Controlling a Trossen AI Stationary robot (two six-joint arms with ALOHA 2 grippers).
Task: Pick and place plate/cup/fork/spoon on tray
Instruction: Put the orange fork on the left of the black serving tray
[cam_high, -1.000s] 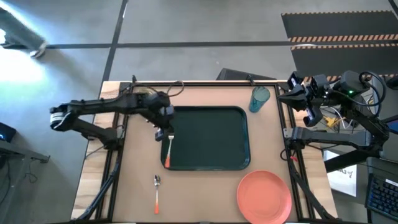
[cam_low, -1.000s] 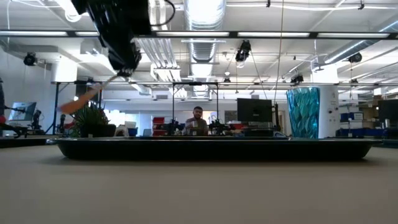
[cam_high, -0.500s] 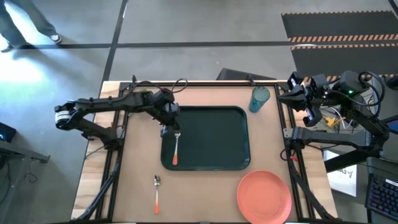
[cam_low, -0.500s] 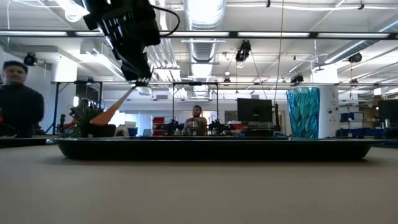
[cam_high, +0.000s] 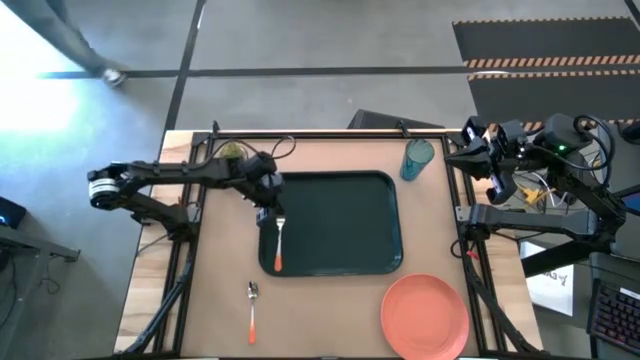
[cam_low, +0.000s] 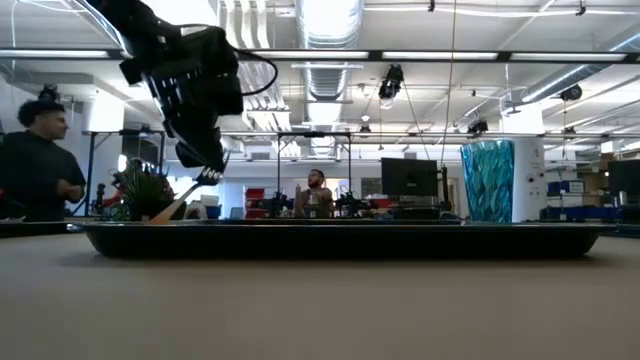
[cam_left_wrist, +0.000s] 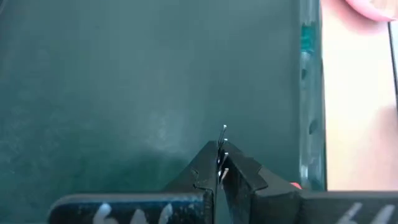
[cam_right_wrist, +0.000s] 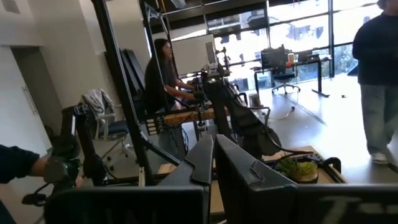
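Observation:
Next, my left gripper releases the fork on the dark tray, just inside the short rim (cam_high: 279, 247) that is farthest from the teal cup.
My left gripper (cam_high: 271, 213) is shut on the orange-handled fork (cam_high: 278, 246) just above the left part of the dark tray (cam_high: 345, 225). In the low view the gripper (cam_low: 211, 174) hangs low over the tray rim (cam_low: 340, 240). The spoon (cam_high: 252, 308) lies flat on the table near the tray's near left corner. The salmon plate (cam_high: 424, 315) lies flat at the near right. The teal cup (cam_high: 417, 158) stands upright beyond the tray's far right corner. My right gripper (cam_high: 470, 152) waits shut past the table's right edge. My left gripper pinches the fork's metal tine end (cam_left_wrist: 222, 147) between its two fingers, which point down from above. The fork slants below the fingers, its orange handle (cam_low: 172, 207) dropping toward the tray's near left. Whether the handle's end touches the tray floor, I cannot tell.
A small green plant (cam_high: 232, 151) stands by the tray's far left corner, under the left arm. A person (cam_low: 35, 165) stands in the room beyond the table. Bare tabletop lies between the spoon and the plate.
My left gripper has carried the fork from the tray's left rim a little toward the right, over the tray, then gone down toward the tray floor. The fork has stayed slanted in the hold, its handle end now low behind the rim.

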